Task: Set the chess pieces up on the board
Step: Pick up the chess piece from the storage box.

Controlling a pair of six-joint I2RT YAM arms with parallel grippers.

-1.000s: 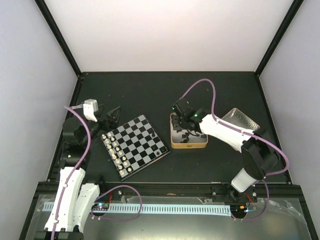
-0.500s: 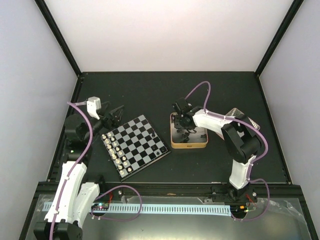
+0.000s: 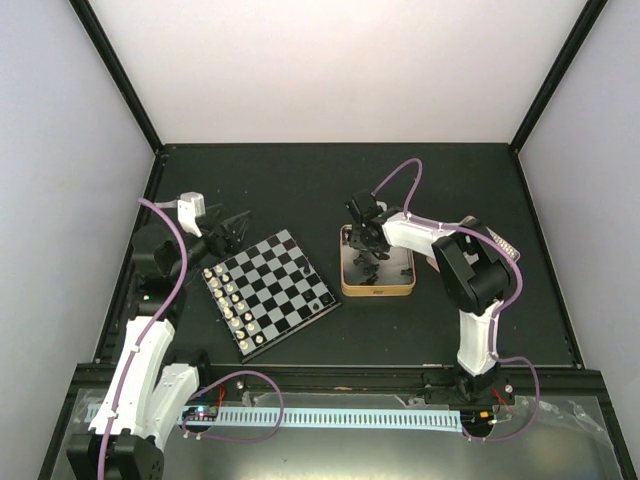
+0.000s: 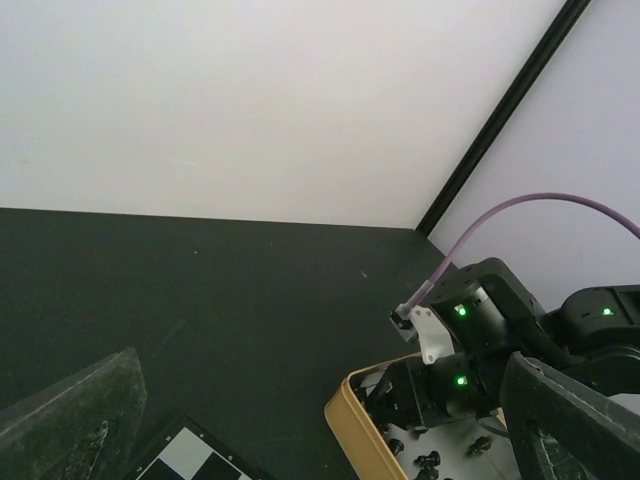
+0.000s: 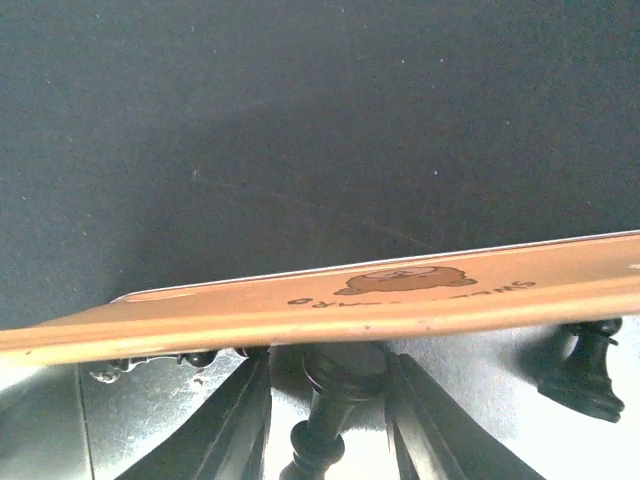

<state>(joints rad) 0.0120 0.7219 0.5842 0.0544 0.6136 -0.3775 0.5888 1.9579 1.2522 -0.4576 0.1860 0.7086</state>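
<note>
My left gripper should close next on the top of the black chess piece, at my right gripper's fingers, over the tin's edge (image 3: 342, 256) (image 4: 356, 440) nearest the board.
The board (image 3: 275, 290) lies left of centre, with cream pieces along its left side and a few black chess pieces (image 3: 326, 298) near its right corner. More black chess pieces (image 4: 430, 460) lie in the gold-rimmed tin (image 3: 348, 285). My right gripper (image 3: 367, 250) reaches down into the tin. In the right wrist view its fingers (image 5: 240, 420) straddle one black piece (image 5: 335, 400) by the tin wall (image 5: 300, 310). The right finger touches the piece's base and a small gap shows on the left. My left gripper (image 3: 233, 231) hovers open and holds nothing just behind the board's far-left corner.
Another black piece (image 5: 588, 365) stands to the right of the right fingers inside the tin. A pink-and-white basket (image 3: 508, 247) peeks out behind the right arm. Black frame rails border the dark table on every side.
The right arm has folded in closer over the tin, and its jaws have narrowed around a black piece. The left gripper has drifted slightly right and back.
</note>
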